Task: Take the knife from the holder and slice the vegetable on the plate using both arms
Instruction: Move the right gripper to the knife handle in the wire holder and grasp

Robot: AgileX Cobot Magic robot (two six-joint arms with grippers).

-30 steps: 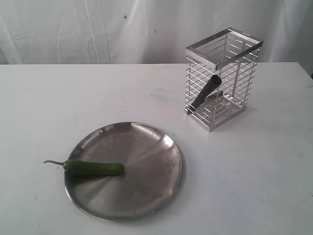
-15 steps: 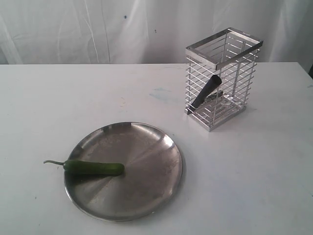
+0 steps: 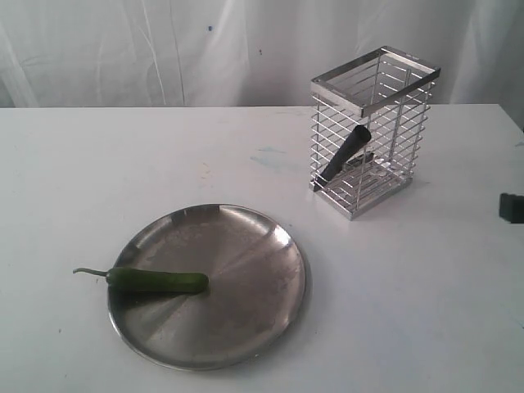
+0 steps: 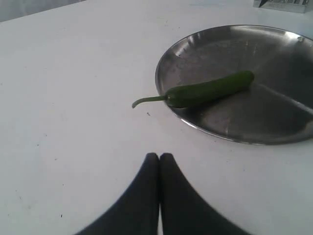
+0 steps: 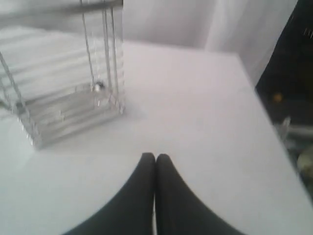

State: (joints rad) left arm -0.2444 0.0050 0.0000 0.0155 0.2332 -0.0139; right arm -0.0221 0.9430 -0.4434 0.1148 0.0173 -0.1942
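Observation:
Next, I move my right gripper to the upper end of the knife's black handle (image 3: 357, 138) at the chrome wire holder and close it there.
The green chili (image 3: 158, 282) (image 4: 210, 90) lies on the left part of the steel plate (image 3: 246, 270) (image 4: 274, 122), its stem over the rim. The black-handled knife (image 3: 344, 154) leans inside the chrome wire holder (image 3: 372, 131) (image 5: 63, 98) at the back right. My left gripper (image 4: 159, 155) is shut and empty over bare table, short of the plate. My right gripper (image 5: 155, 156) is shut and empty, above the table to the right of the holder. A black bit of the right arm (image 3: 512, 208) shows at the exterior view's right edge.
The white table (image 3: 409, 311) ends at a white curtain (image 3: 164, 49) behind. In the right wrist view the table's edge (image 5: 274, 127) drops off to a dark area beside the holder.
A black part of the right arm has come into the exterior view at its right edge. The chili, plate, knife and holder have not moved.

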